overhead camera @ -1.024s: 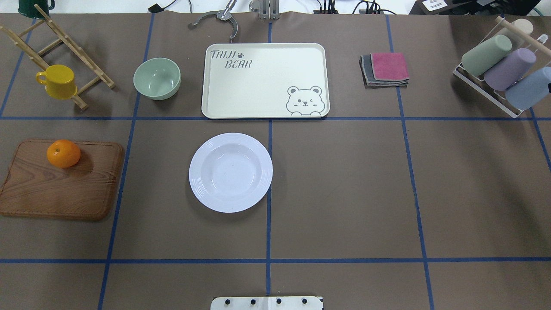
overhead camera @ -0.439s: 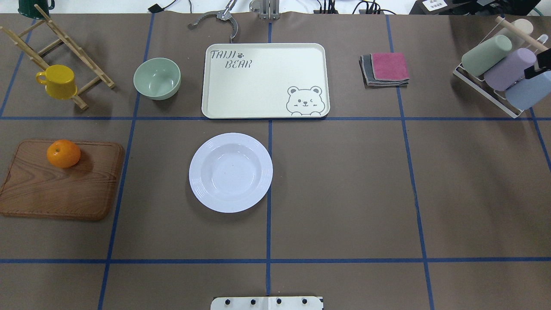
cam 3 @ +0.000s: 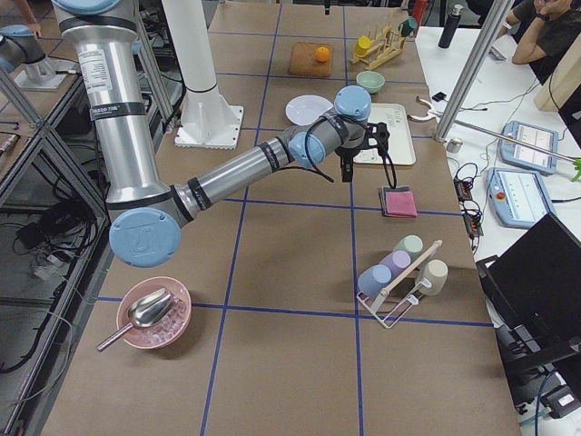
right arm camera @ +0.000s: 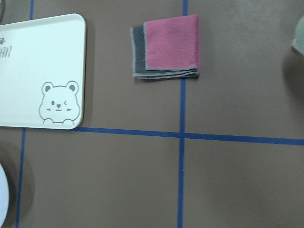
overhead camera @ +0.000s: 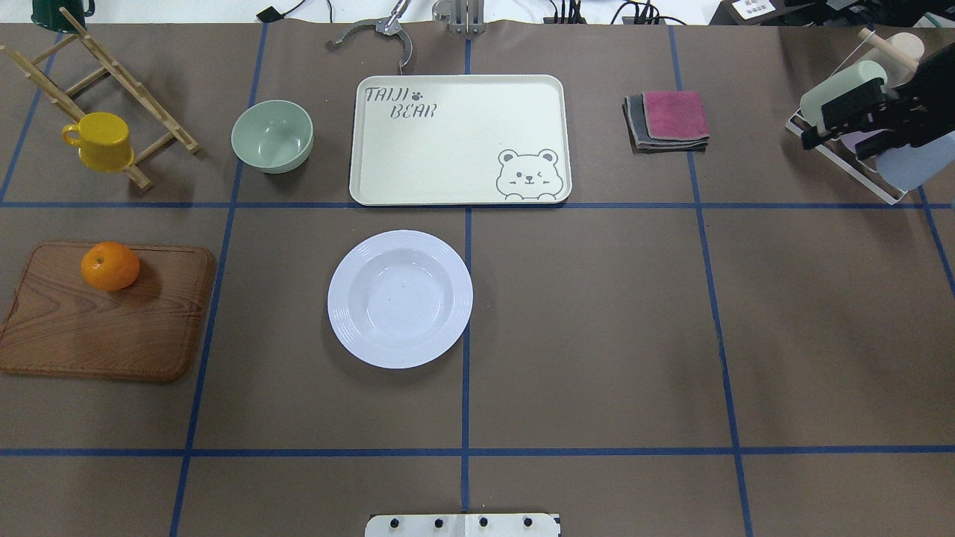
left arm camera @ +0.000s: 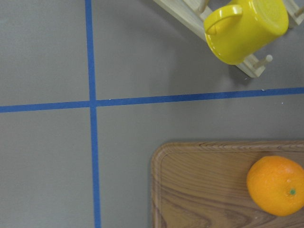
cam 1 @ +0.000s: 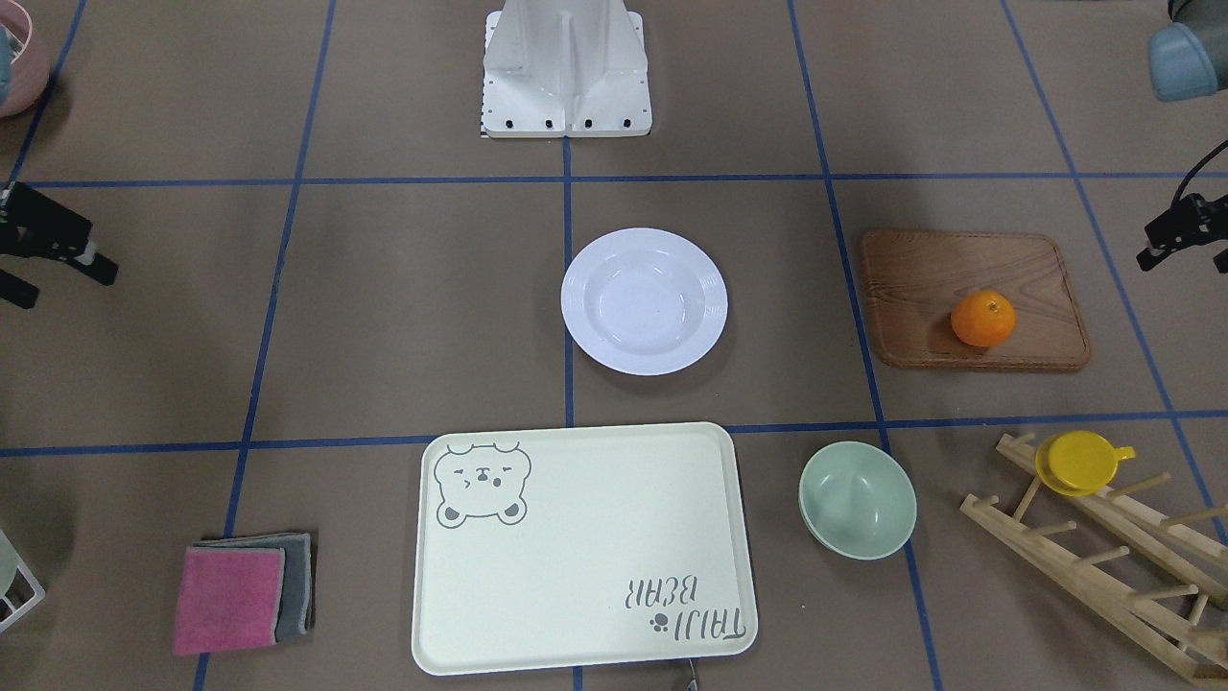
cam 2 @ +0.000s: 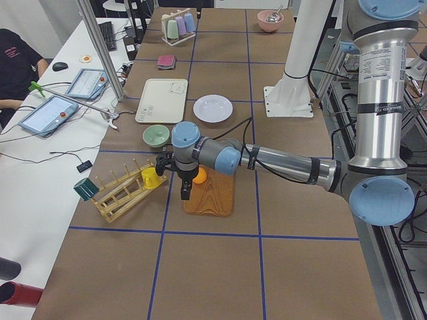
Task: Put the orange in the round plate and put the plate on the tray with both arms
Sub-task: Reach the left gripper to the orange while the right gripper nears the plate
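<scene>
The orange is on the wooden board and should go into the round white plate. So my left gripper will close around the orange's middle (cam 1: 982,318) (left arm camera: 276,185).
The orange (overhead camera: 110,265) rests near the middle of the far edge of a wooden board (overhead camera: 104,328); the left wrist view shows the orange (left arm camera: 277,185) at its lower right. At the table's middle lies the round white plate (overhead camera: 400,298), empty. Beyond it is the cream tray (overhead camera: 459,139), also empty. My right gripper (overhead camera: 835,142) hovers open high above the table, between the cup rack at the far right and the plate. In the front-facing view my left gripper (cam 1: 1185,261) is at the right edge, open, a short way outside the board; the overhead view leaves it out.
A pale-green bowl (overhead camera: 272,136) stands left of the tray. A yellow cup (overhead camera: 99,140) hangs on a wooden rack (overhead camera: 119,74) at the far left. Folded cloths (overhead camera: 668,119) lie right of the tray. A wire rack with pastel cups (overhead camera: 843,160) is at the far right.
My right gripper has come in from the right edge of the overhead view and moved left over the cup rack. The orange, plate and tray have not moved.
</scene>
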